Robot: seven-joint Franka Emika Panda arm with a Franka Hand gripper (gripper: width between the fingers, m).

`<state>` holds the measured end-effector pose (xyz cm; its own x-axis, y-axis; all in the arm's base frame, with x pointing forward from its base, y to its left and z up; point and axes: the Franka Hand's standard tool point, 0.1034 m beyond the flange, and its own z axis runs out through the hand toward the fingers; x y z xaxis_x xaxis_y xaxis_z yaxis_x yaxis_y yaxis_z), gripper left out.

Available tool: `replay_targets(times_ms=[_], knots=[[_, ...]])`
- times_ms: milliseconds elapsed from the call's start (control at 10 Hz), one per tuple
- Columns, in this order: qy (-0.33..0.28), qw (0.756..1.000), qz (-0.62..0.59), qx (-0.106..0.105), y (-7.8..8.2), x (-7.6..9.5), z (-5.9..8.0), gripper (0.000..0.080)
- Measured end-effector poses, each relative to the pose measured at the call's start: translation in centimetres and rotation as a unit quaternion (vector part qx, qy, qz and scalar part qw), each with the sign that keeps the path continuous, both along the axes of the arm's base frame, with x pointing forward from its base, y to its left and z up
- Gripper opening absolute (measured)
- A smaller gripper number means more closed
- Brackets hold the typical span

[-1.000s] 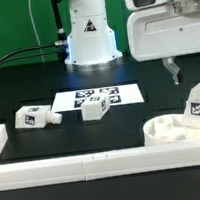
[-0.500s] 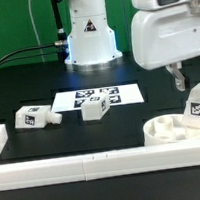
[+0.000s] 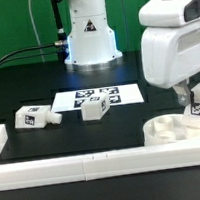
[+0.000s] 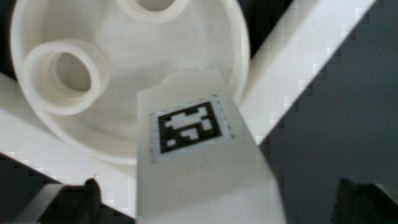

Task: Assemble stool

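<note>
The white leg is leaning in the round seat, so the robot's gripper should close on its tagged end (image 3: 199, 104), stand the leg upright and then twist it in its hole.
The round white seat (image 3: 172, 131) lies at the exterior view's right, just behind the front rail. A white leg with a square tag (image 3: 199, 107) stands tilted in it. My gripper (image 3: 188, 96) hangs just above that leg, partly hiding it. In the wrist view the leg (image 4: 192, 130) runs between my two dark fingertips (image 4: 75, 206), with a gap on each side, over the seat (image 4: 107, 70) and its round holes. The gripper (image 4: 222, 206) is open and holds nothing. Two more legs lie on the table: one (image 3: 35, 116) at the left, one (image 3: 96, 107) on the marker board.
The marker board (image 3: 97, 94) lies flat in the middle of the black table. A long white rail (image 3: 95, 165) runs along the front edge, and a short white rail (image 3: 0, 140) stands at the left. The robot base (image 3: 88, 34) stands behind.
My gripper has moved downward, from high above the seat to just over the leg standing in it. The parts have not moved.
</note>
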<state>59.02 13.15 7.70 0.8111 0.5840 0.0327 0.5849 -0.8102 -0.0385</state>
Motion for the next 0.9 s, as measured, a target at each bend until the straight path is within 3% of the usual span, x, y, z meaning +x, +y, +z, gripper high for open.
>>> replay_targets(times_ms=[200,300,400,600,700,800,900], knots=[[-0.003,1.000,-0.024,0.000,-0.1,0.1,-0.2,0.0648],[-0.001,0.999,-0.045,0.000,-0.1,0.1,-0.2,0.0538],[0.000,0.997,-0.076,0.001,-0.1,0.1,-0.2,0.0373],[0.003,0.987,-0.162,0.000,-0.5,0.2,-0.2,0.0337],[0.004,0.973,-0.232,0.002,-0.7,0.4,0.1,0.0337],[-0.003,0.942,-0.336,0.012,-1.0,0.6,0.2,0.0337],[-0.002,0.895,-0.445,0.019,-1.3,0.4,-0.1,0.0337]])
